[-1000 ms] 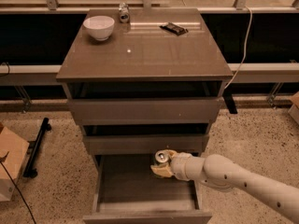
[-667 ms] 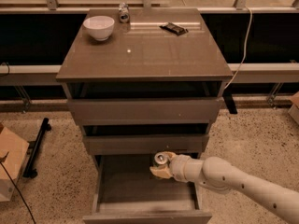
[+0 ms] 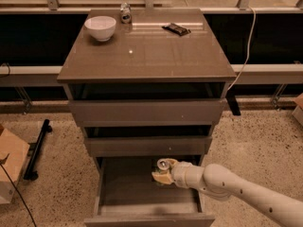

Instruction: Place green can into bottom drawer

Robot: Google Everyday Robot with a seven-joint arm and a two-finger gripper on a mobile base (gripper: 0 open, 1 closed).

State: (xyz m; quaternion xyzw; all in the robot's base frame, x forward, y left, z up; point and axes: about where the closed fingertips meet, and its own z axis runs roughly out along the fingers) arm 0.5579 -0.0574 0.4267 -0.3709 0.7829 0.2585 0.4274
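I will use my gripper to put the green can down on the middle of the bottom drawer's inside (image 3: 156, 185).
The green can (image 3: 163, 166) shows its silver top with pull tab and is held upright over the open bottom drawer (image 3: 142, 219), near the drawer's back right. My gripper (image 3: 162, 173) reaches in from the right on a white arm, its pale fingers closed around the can's body. The can's lower part is hidden by the fingers, so I cannot tell whether it rests on the drawer floor.
On the cabinet top (image 3: 147, 51) sit a white bowl (image 3: 100, 27), a small silver can (image 3: 125, 13) and a dark snack bar (image 3: 175, 29). The two upper drawers (image 3: 147, 111) are slightly open. A cardboard box (image 3: 9, 169) and a black stand (image 3: 38, 150) are on the floor at left.
My gripper and the can have shifted slightly left and down over the bottom drawer. Nothing else has moved.
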